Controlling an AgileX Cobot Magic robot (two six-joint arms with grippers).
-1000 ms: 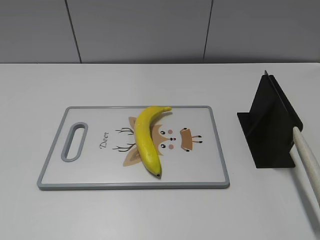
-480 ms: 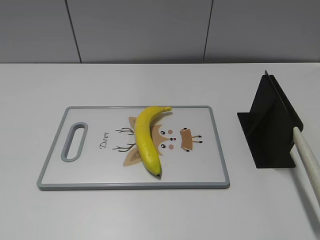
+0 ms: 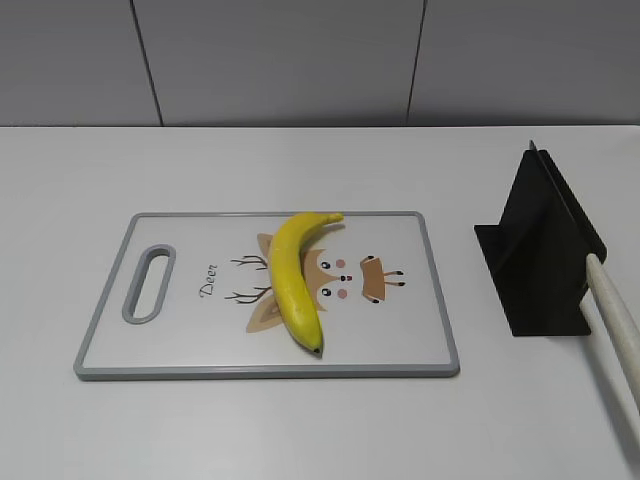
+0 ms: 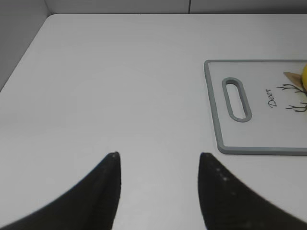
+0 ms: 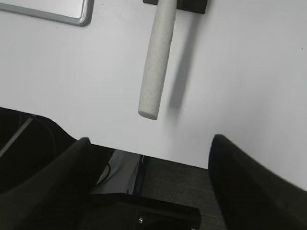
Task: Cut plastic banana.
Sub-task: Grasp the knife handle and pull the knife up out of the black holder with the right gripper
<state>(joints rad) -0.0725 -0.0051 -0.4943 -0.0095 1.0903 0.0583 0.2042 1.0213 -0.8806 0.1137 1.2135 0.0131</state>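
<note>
I should next move my right gripper to the middle of the knife's pale speckled handle (image 3: 621, 328) (image 5: 159, 50), in front of the black stand, and close it there.
The plastic banana (image 3: 291, 277) is glossy yellow and curved. It lies on the white, grey-rimmed cutting board (image 3: 120, 350), over its deer picture; only its edge shows in the left wrist view (image 4: 304, 74). A knife with a pale speckled handle (image 3: 613, 318) sticks out of a black stand (image 3: 540, 250) at the right; the handle also shows in the right wrist view (image 5: 156, 57). My left gripper (image 4: 158, 155) is open and empty over bare table left of the board. My right gripper (image 5: 148, 140) is open and empty at the table's front edge, short of the handle's end. Neither gripper shows in the exterior view.
The board has a handle slot (image 3: 148, 283) at its left end; its corner shows in the right wrist view (image 5: 81, 17). The white table ends at a grey wall behind. Below the front edge, a dark frame part (image 5: 158, 196) is visible.
</note>
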